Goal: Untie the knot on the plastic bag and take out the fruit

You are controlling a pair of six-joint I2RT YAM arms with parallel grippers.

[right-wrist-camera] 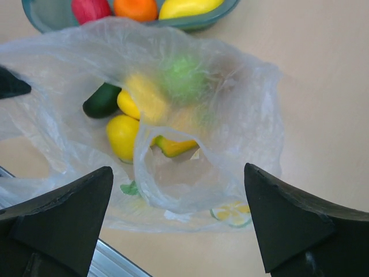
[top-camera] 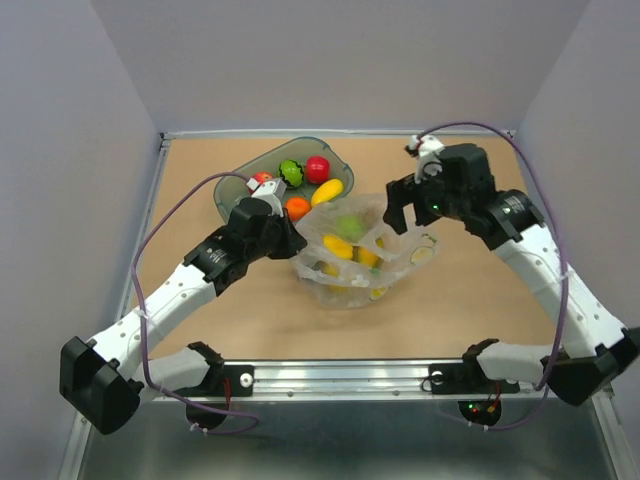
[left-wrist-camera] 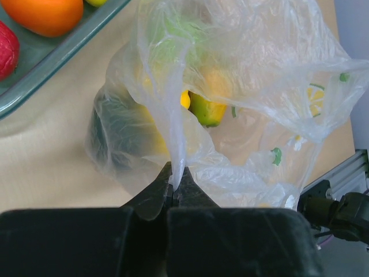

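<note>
Next, my right gripper grabs the plastic bag at the far edge of its opening (top-camera: 380, 237) (right-wrist-camera: 195, 137), next to the green apple.
The plastic bag (top-camera: 362, 252) lies crumpled in the middle of the table with the fruit inside. My left gripper (top-camera: 291, 240) is shut on a twisted strip of the bag (left-wrist-camera: 173, 133) at its left side; the jaws pinch the film at their tips (left-wrist-camera: 174, 186). My right gripper (top-camera: 408, 222) is open and empty, hovering over the bag's right edge, its jaws wide either side of a gap in the film (right-wrist-camera: 173, 173). Through the plastic I see a yellow lemon (right-wrist-camera: 122, 135), a dark green avocado (right-wrist-camera: 102, 100), a green apple (right-wrist-camera: 181, 75) and a yellow pepper (right-wrist-camera: 144, 95).
The grey-green tray (top-camera: 232, 186) stands behind the bag at the back left, holding a red apple (top-camera: 318, 168), an orange (top-camera: 297, 207), a long yellow mango (top-camera: 327, 190) and a strawberry (top-camera: 262, 179). White walls close in the table; a metal rail (top-camera: 340, 375) runs along the near edge.
</note>
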